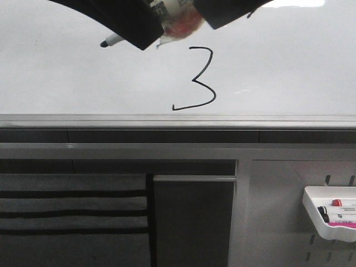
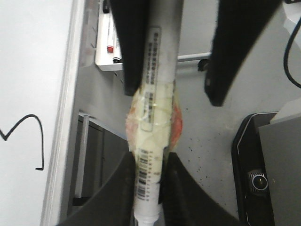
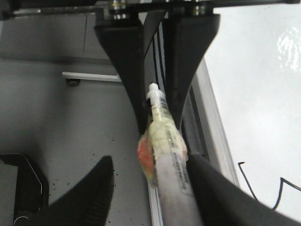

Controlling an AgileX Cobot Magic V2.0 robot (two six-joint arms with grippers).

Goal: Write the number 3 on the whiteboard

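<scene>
My left gripper will let go of the white marker on the blank part (image 1: 39,47) of the whiteboard above the grey fabric pockets.
A black hand-drawn number 3 (image 1: 201,80) stands on the whiteboard (image 1: 289,61), just above its grey lower rail (image 1: 178,121). Both grippers hang at the top of the front view, above the 3. My left gripper (image 2: 151,157) is shut on a white marker (image 2: 155,94) with yellowish tape round its middle. The marker's black tip (image 1: 104,43) sticks out to the left, off the 3. My right gripper (image 3: 150,160) is open around the marker's body, which lies against one finger (image 3: 221,197). Part of the 3 (image 3: 258,188) shows in the right wrist view.
Below the board runs a dark frame with a grey pegboard panel at the lower right. A white tray (image 1: 331,214) on it holds spare markers. Grey fabric pockets (image 1: 72,217) hang at the lower left.
</scene>
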